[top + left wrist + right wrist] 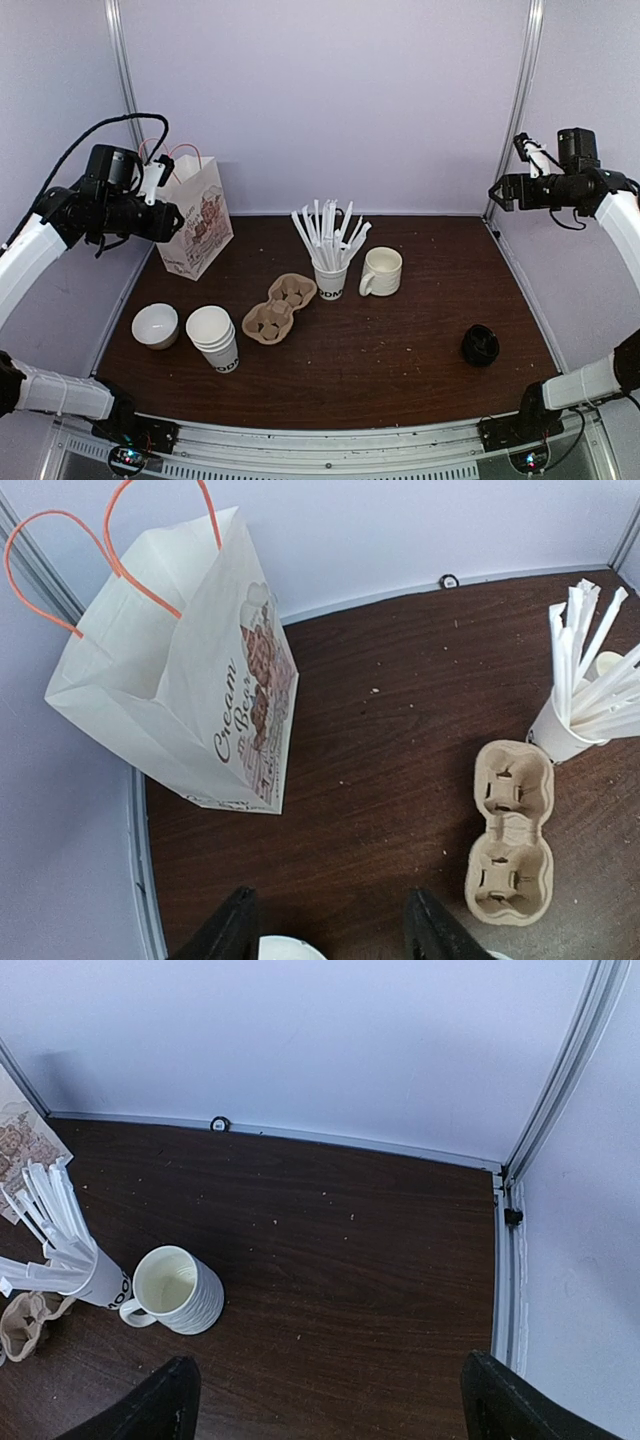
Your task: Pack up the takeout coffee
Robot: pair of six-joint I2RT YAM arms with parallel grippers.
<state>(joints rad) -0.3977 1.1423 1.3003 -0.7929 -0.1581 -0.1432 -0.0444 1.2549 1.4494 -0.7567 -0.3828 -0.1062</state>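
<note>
Next, my left gripper will go to the top paper cup's rim (230,329), on the side away from the white bowl, and pinch the cup stack there.
A stack of white paper cups (215,338) with black lettering near the base stands at the front left of the table, without lids. A small stack of black round lids (480,345) lies at the front right, apart from the cups. My left gripper (165,217) is open and empty, held high beside the paper bag (195,215). In the left wrist view the rim of the white bowl shows between the left gripper's fingertips. My right gripper (498,192) is open and empty, high at the far right. In the right wrist view the right gripper (340,1410) is over bare wood.
A brown two-cup carrier (280,307) lies mid-table and also shows in the left wrist view (512,830). Behind it stand a cup bristling with white sticks (330,270) and a cream mug (381,271). A white bowl (155,325) sits front left.
</note>
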